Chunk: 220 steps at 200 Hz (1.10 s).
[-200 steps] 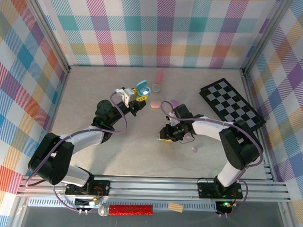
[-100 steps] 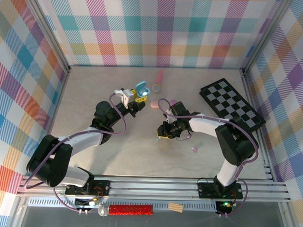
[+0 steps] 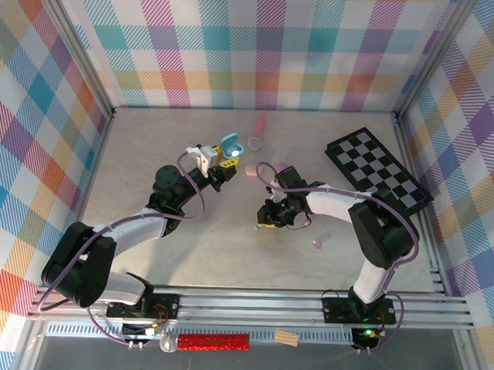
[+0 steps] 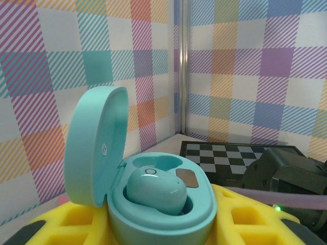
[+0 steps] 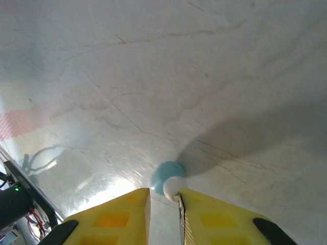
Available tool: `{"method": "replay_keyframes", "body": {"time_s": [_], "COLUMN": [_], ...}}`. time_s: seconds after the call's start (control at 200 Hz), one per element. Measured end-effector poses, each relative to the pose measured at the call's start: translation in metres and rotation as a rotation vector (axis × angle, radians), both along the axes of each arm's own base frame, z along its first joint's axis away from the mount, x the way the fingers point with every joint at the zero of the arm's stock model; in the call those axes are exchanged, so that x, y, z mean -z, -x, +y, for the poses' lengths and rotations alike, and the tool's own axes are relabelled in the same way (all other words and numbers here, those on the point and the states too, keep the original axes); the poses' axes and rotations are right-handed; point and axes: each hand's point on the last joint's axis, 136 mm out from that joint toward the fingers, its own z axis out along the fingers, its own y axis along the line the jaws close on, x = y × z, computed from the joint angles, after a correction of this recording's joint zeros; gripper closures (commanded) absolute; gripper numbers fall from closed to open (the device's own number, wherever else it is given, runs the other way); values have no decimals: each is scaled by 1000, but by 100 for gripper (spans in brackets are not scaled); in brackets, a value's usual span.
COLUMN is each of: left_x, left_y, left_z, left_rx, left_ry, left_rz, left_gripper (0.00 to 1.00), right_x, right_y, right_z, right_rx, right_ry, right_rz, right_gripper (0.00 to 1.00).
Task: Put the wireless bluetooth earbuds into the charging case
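The right gripper's fingers meet the blue earbud at its white tip, so the robot should open the fingers and take the earbud by its rounded blue body (image 5: pixel 166 174).
My left gripper (image 3: pixel 224 154) is raised over the table's middle back, shut on a mint charging case (image 3: pixel 231 143). In the left wrist view the case (image 4: pixel 158 217) sits between the yellow fingers (image 4: pixel 245 224) with its lid (image 4: pixel 94 143) open, and one mint earbud (image 4: pixel 156 190) rests in a socket; the other socket is bare. My right gripper (image 3: pixel 264 224) is down at the tabletop, centre. Its narrow jaws (image 5: pixel 164 193) hold a blue earbud (image 5: pixel 166 173) with a white tip at their very tips, the white tip against the right finger.
A black-and-white chessboard (image 3: pixel 377 169) lies at the back right. Pink and purple cases (image 3: pixel 252 170) and a pink toy microphone (image 3: pixel 254 142) lie behind the grippers. A tiny pink earbud (image 3: pixel 316 243) lies right of my right gripper. Plaid walls enclose the table.
My right gripper has shifted slightly left and back along the table and its jaws have narrowed. The left arm holds still with the open case.
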Motion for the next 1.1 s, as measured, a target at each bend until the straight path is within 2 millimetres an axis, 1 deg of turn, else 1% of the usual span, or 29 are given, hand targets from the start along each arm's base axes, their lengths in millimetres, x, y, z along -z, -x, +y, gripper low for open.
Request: {"method": "replay_keyframes", "body": {"time_s": [0.115,0.21,0.265,0.32,0.385,0.515,0.6,0.675,0.76,0.885,0.995,1.065,1.1], "left_x": [0,0,0,0,0,-3,-5,-4,-1,1,-3,-7,-8], "left_y": [0,0,0,0,0,2,2,1,-4,-9,-6,-5,-5], "left_z": [0,0,0,0,0,1,5,11,25,42,47,49,49], "left_rx": [0,0,0,0,0,-1,-9,-21,-54,-91,-99,-99,-100], "left_ry": [0,0,0,-1,-3,-4,-1,7,27,58,75,84,87], "left_rz": [0,0,0,1,5,1,-4,4,19,42,38,32,31], "left_gripper": [64,64,64,64,64,64,64,64,64,64,64,64,64], "right_x": [10,13,13,13,8,-9,-14,-17,-18,-13,-2,5,4], "right_y": [8,11,11,11,11,7,2,-4,-13,-26,-22,-17,-17], "right_z": [-8,-13,-13,-13,-13,-10,-7,-1,7,18,18,18,18], "right_rx": [4,5,2,-2,-6,-24,-41,-57,-84,-120,-137,-146,-145], "right_ry": [36,57,61,60,53,25,16,8,-2,-5,0,-4,-18], "right_rz": [24,34,31,26,11,-47,-72,-87,-101,-112,-78,-57,-56], "right_gripper": [78,77,76,71,67,60,56,54,52,50,44,42,42]}}
